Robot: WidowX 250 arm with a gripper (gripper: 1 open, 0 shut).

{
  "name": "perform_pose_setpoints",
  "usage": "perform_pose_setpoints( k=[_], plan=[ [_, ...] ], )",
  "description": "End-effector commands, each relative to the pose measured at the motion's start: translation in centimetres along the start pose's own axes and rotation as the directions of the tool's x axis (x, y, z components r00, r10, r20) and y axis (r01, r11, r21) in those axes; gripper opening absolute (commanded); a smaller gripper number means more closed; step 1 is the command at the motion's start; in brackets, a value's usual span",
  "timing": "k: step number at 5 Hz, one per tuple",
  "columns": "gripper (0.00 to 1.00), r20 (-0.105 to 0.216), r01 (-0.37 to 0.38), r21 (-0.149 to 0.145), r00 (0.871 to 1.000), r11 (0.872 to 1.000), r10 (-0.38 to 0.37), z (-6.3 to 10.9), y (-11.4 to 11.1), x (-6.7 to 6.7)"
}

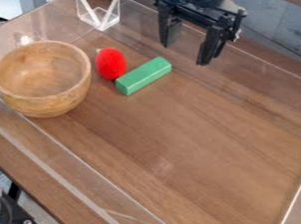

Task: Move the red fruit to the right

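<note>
I should next move my gripper to the top of the red fruit (pixel 111 56), between the bowl and the green block, and close it there.
The red fruit (pixel 110 62) is a small bright red rounded toy lying on the wooden table, just right of the bowl and touching or nearly touching the left end of the green block (pixel 143 75). My gripper (pixel 187 46) hangs above the table's far side, up and to the right of the fruit, its two black fingers spread apart with nothing between them. It touches neither the fruit nor the block.
A round wooden bowl (pixel 41 76) stands at the left. Clear plastic walls (pixel 291 213) rim the table, with a folded clear piece (pixel 96 14) at the far left. Bare wood stretches across the right and front.
</note>
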State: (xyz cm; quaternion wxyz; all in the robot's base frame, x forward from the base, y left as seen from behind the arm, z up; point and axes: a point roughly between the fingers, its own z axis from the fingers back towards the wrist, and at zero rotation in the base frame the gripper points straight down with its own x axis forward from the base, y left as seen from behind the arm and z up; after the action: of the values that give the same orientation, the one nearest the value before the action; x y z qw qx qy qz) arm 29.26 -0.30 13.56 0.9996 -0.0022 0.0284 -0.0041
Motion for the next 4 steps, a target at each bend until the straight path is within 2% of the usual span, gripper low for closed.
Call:
perform_pose_setpoints(
  k=[1, 2, 3, 4],
  plan=[
    [1.00, -0.026, 0.006, -0.005, 1.000, 1.000, -0.006, -1.0, 0.7, -0.7],
    [1.00, -0.028, -0.156, -0.032, 0.987, 0.987, 0.155, -1.3, 2.1, -0.3],
    [1.00, -0.007, -0.349, -0.075, 0.937, 0.934, 0.349, -1.1, 4.1, 0.1],
    [1.00, 0.004, -0.503, -0.125, 0.862, 0.855, 0.507, -2.1, 7.2, -0.8]
  ],
)
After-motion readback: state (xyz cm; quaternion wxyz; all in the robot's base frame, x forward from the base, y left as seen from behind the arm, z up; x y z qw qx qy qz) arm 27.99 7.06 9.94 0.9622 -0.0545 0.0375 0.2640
